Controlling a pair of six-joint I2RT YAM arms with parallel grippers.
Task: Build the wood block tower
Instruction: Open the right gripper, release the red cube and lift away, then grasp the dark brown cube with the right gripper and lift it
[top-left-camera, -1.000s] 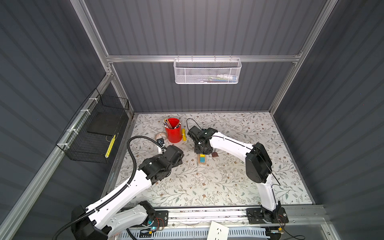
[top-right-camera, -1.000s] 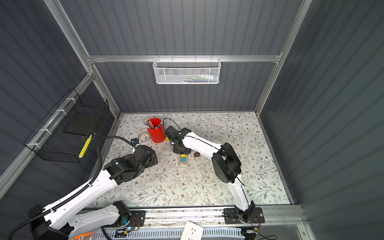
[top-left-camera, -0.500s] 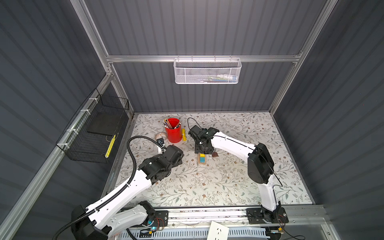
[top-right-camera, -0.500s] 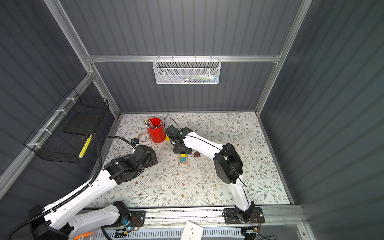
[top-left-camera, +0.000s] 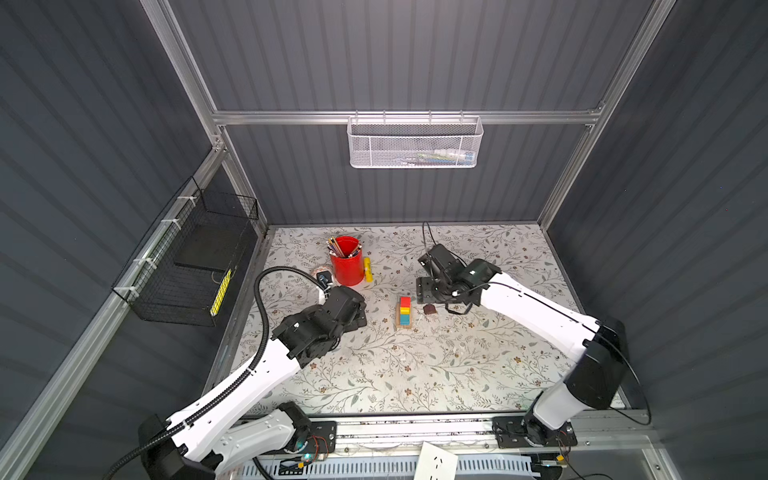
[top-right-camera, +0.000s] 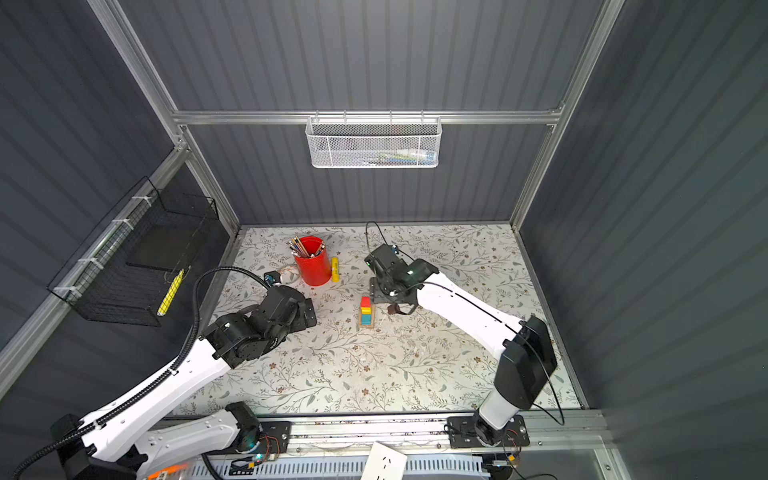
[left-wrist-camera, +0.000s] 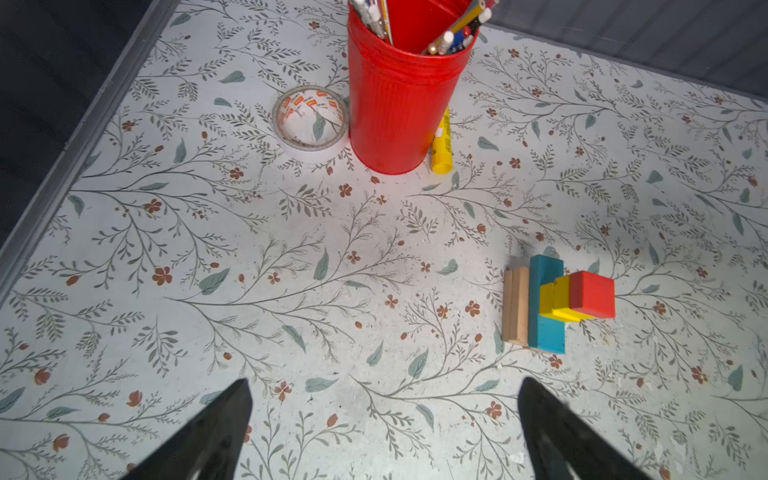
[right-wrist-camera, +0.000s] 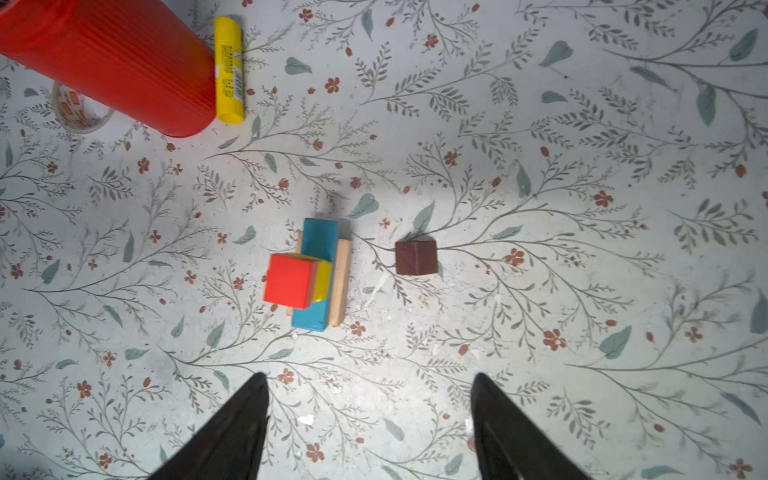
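Observation:
The fingers of my right gripper need to close on both sides (top-left-camera: 430, 308) (right-wrist-camera: 417, 258) of the dark brown peaked piece that lies next to the wood block tower.
The wood block tower (top-left-camera: 404, 312) (top-right-camera: 366, 311) stands mid-table: tan planks (right-wrist-camera: 343, 282) at the bottom, a blue plank (right-wrist-camera: 320, 235) on them, a yellow cube (left-wrist-camera: 555, 297), and a red cube (right-wrist-camera: 289, 280) on top. The red cube sits off-centre. A dark brown peaked piece (right-wrist-camera: 416, 257) (top-left-camera: 430, 309) lies on the table just right of the tower. My right gripper (right-wrist-camera: 370, 376) (top-left-camera: 426, 287) is open and empty, raised above and behind the tower. My left gripper (left-wrist-camera: 384, 380) (top-left-camera: 359, 318) is open and empty, left of the tower.
A red pencil cup (top-left-camera: 347, 266) stands at the back left with a yellow stick (top-left-camera: 367, 269) beside it and a tape roll (left-wrist-camera: 311, 120) on its other side. A black wire basket (top-left-camera: 195, 266) hangs on the left wall, a white mesh basket (top-left-camera: 415, 141) on the back wall.
My right gripper has opened, left the red cube on the tower, and drawn back to the right. The left arm has moved only slightly.

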